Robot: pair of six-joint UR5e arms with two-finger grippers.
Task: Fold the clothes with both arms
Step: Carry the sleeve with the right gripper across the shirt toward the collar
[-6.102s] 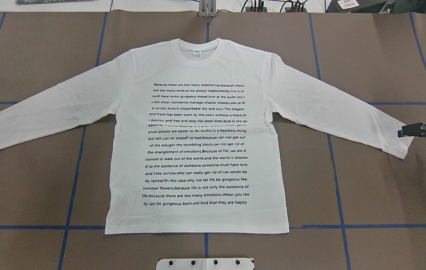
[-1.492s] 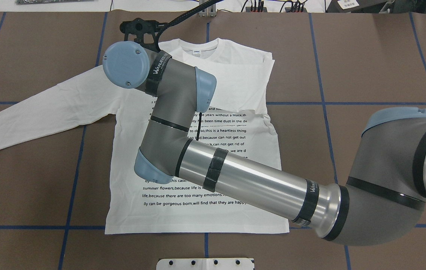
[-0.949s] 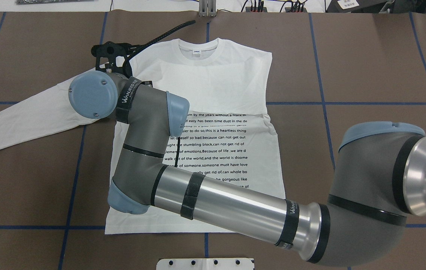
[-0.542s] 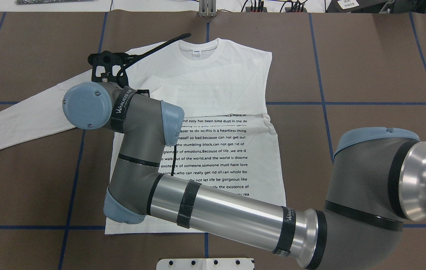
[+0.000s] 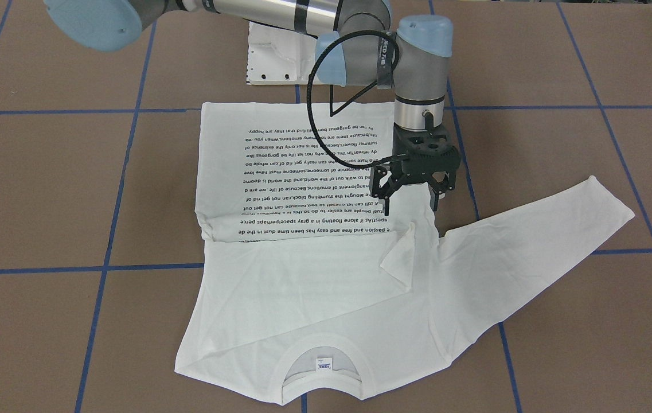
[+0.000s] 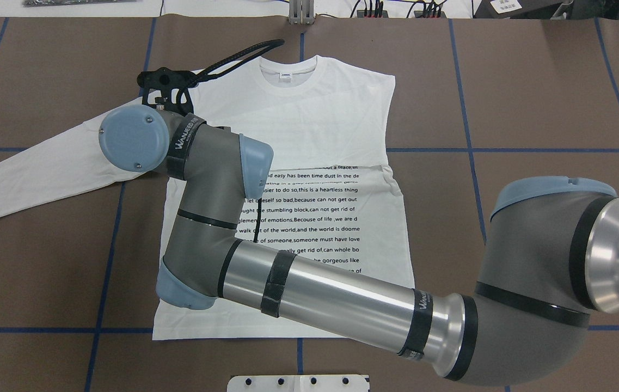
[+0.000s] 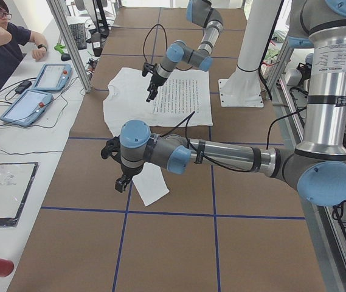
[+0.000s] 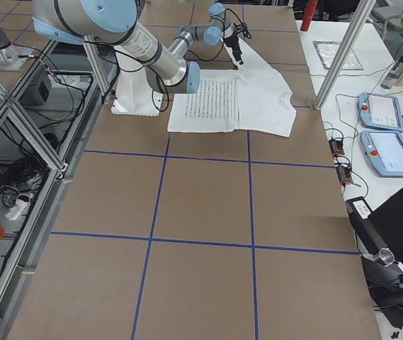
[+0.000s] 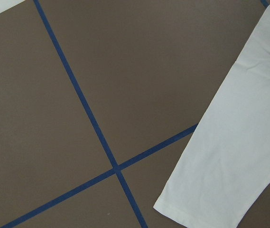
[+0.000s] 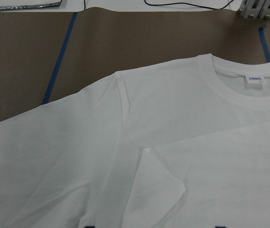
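Observation:
Next, my left gripper grabs the cuff's near corner (image 5: 592, 179) on the white T-shirt's stretched-out sleeve, the corner toward the white pedestal base.
The white long-sleeved T-shirt (image 6: 331, 125) lies flat on the brown table, printed text up, collar (image 5: 320, 367) toward the far side from the robot. Its right sleeve is folded across the chest, and the cuff (image 5: 400, 255) rests loose near the left armpit. The left sleeve (image 6: 42, 163) still stretches out flat. My right arm reaches across the shirt; my right gripper (image 5: 410, 201) hangs open just above the left shoulder area, holding nothing. My left gripper (image 7: 119, 170) hovers open off to the side, beyond the left sleeve's cuff (image 9: 206, 199).
The white pedestal base (image 6: 298, 383) stands at the table's near edge. Blue tape lines (image 6: 105, 272) grid the brown table. A person (image 7: 2, 48) sits at a side table with tablet pendants (image 7: 33, 103) behind an aluminium post (image 7: 69, 42).
The right arm carried the right sleeve across the chest and let it go. In the last half second its gripper has drawn slightly away toward the far edge.

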